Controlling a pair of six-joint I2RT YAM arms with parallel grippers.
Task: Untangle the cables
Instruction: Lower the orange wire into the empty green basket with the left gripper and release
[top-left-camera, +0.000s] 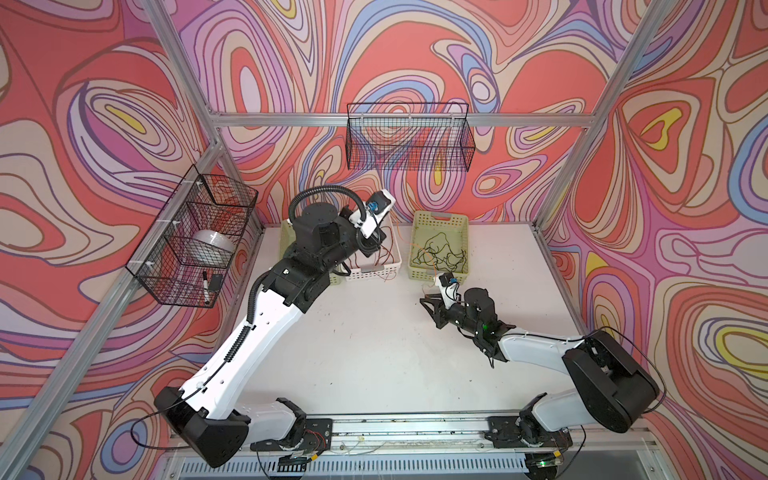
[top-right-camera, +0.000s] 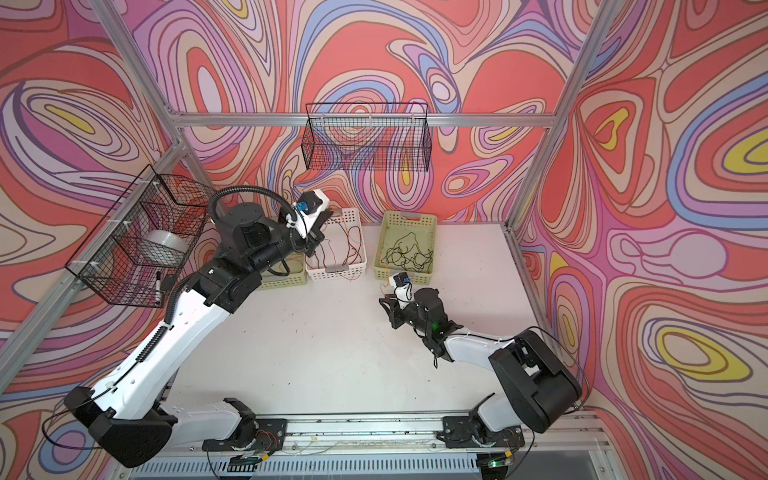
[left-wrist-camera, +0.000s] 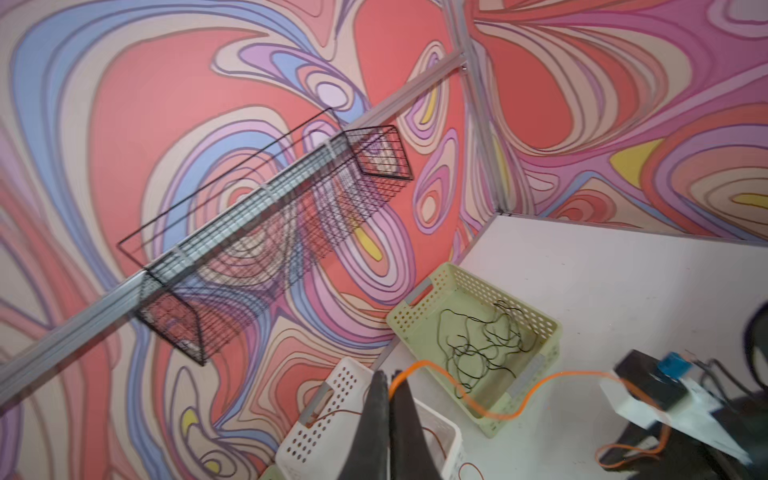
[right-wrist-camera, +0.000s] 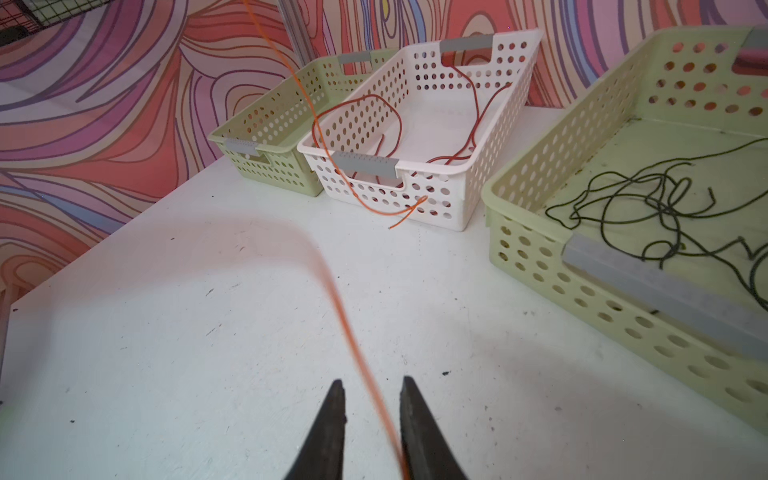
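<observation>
I need to release the bright orange cable with my left gripper in the green basket half hidden (top-left-camera: 321, 257) by the raised arm.
My left gripper (left-wrist-camera: 388, 376) is raised over the white basket (left-wrist-camera: 332, 399) and is shut on the bright orange cable (left-wrist-camera: 478, 405). That cable sags past the green basket (left-wrist-camera: 536, 365) toward the right arm. My right gripper (right-wrist-camera: 372, 382) is low over the table, open, and the orange cable (right-wrist-camera: 349, 332) runs loose between its jaws, close to one finger. The dark reddish-brown cable (right-wrist-camera: 390, 112) lies looped in the white basket (right-wrist-camera: 457, 183). The black cable (right-wrist-camera: 648, 208) lies tangled in the green basket (right-wrist-camera: 536, 266). In both top views the grippers (top-left-camera: 374, 241) (top-left-camera: 426, 299) (top-right-camera: 318, 232) (top-right-camera: 384, 300) appear.
A second green basket (right-wrist-camera: 266, 137) stands beside the white one at the back left. A wire wall basket (top-left-camera: 195, 237) on the left holds a bowl and a marker. Another wire basket (top-left-camera: 409, 137) hangs on the back wall. The white table (top-left-camera: 374, 353) lies between the arms.
</observation>
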